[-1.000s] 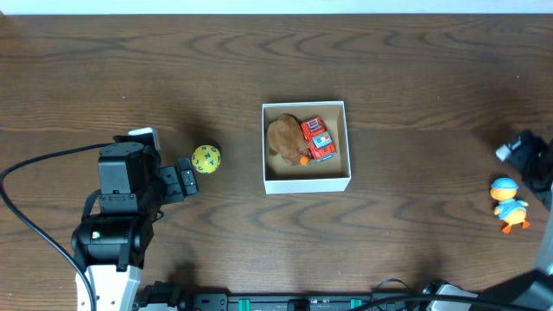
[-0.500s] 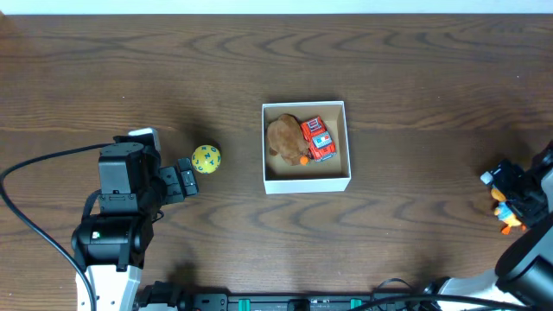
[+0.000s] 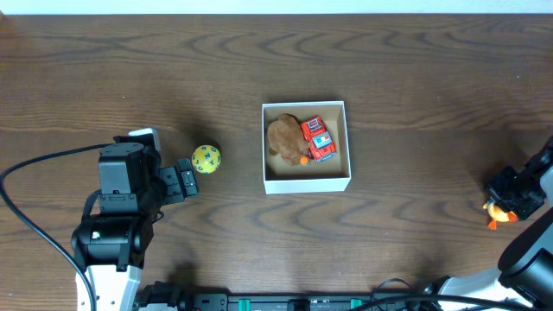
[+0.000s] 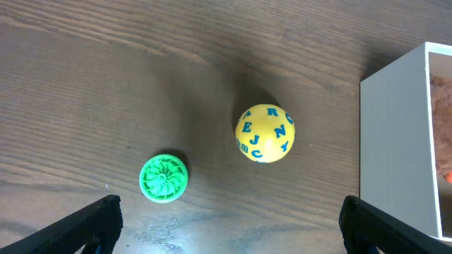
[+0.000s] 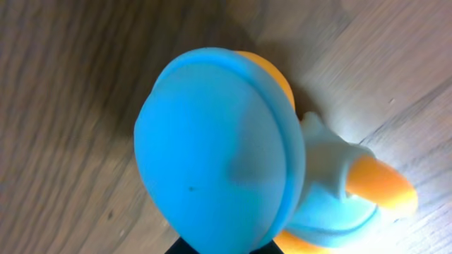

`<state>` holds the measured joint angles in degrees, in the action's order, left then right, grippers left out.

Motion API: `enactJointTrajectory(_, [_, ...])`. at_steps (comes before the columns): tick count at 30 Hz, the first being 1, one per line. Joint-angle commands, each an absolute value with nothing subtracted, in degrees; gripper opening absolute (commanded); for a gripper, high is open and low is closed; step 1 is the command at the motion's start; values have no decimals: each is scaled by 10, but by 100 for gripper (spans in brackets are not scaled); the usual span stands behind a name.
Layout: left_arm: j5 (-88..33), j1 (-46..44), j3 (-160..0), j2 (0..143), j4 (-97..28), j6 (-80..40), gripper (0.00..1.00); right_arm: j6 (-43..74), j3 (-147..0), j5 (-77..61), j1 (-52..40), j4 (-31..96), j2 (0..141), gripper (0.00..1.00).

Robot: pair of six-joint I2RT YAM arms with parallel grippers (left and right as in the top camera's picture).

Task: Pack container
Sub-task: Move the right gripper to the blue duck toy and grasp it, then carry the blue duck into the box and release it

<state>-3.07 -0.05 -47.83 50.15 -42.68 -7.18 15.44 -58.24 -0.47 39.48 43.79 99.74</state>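
I will use my right gripper to set the duck toy down inside the container, between the brown plush and the container's near white side (image 3: 292, 174).
The container (image 3: 307, 183) is a white box with a brown inside at the table's middle. It holds a brown plush (image 3: 282, 138) and a red toy truck (image 3: 319, 138). Its white wall (image 4: 392, 141) shows at the right of the left wrist view. A yellow letter ball (image 3: 206, 159) lies left of it, just beyond my open left gripper (image 3: 181, 181). The ball (image 4: 264, 132) and a green disc (image 4: 164, 178) sit ahead of that gripper (image 4: 226, 226). At the far right, my right gripper (image 3: 510, 194) is shut on a blue-capped duck toy (image 5: 219, 141), mostly hidden from overhead.
A black cable (image 3: 34, 216) loops by the left arm's base. The table's right edge is close to the right gripper. Bare wood lies between the container and the duck.
The right arm has come down over the duck, which it now covers from overhead, and its jaws have shut on it. The left arm has not moved.
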Motion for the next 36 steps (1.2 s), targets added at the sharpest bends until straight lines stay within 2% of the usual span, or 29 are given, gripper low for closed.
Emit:
enactJointTrajectory(1, [-35,2,-491,502,-429,-62,98,153,-606,-50,384,456,961,1])
enactJointTrajectory(8, [-35,2,-491,502,-429,-63,98,125,-679,-129,290,497,805,1])
enactJointTrajectory(13, [-35,2,-491,502,-429,-63,98,126,-705,-151,138,486,700,1])
enactJointTrajectory(17, [-35,2,-491,502,-429,-63,98,113,-705,-150,-24,457,660,2])
enactJointTrajectory(21, [-35,2,-491,502,-429,-63,98,75,-705,-99,-169,438,679,1])
enactJointTrajectory(25, [-35,2,-491,502,-431,-63,98,65,-705,-46,-265,436,741,1])
enactJointTrajectory(36, [-35,2,-491,502,-433,-63,98,66,-705,-46,-348,426,944,1])
